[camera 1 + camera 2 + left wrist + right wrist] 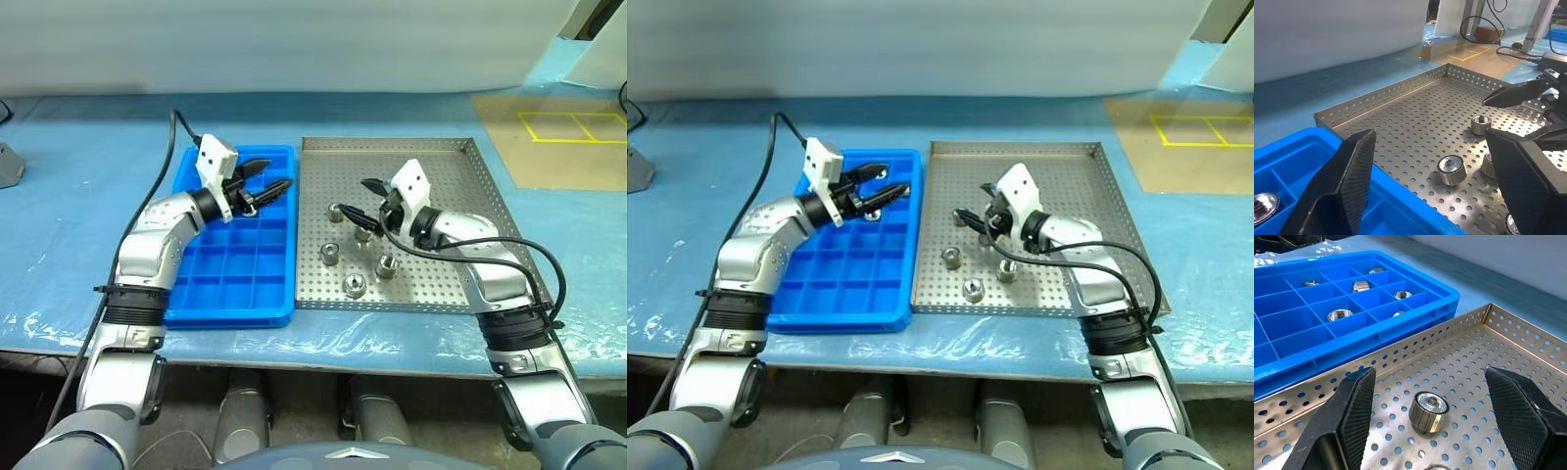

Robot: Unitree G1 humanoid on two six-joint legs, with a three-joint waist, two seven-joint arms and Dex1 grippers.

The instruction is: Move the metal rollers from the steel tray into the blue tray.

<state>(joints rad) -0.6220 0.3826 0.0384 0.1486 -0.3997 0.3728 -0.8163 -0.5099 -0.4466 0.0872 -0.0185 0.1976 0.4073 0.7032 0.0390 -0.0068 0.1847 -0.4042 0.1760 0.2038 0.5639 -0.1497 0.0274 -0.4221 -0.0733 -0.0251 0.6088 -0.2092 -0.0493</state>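
Observation:
My left gripper is to close next on the sides of the metal roller (335,212) (1452,170) nearest to it, beside the end of my right gripper's finger.
Several metal rollers (329,254) lie loose on the front left part of the steel tray (460,186). More rollers (1340,315) sit in far compartments of the blue tray (235,284), which lies beside the steel tray on its left. My left gripper (274,176) hovers open and empty over the blue tray's far right corner, pointing toward the steel tray. Over the steel tray my right gripper (361,199) is open too, pointing left. One roller (1428,411) stands on the perforated floor just ahead, between its fingers (1352,416) and untouched.
Both trays rest on a table covered in blue film (78,225). A brown board with yellow tape lines (568,137) lies at the far right. A grey object (8,164) sits at the left edge. A black cable (174,137) loops from my left wrist.

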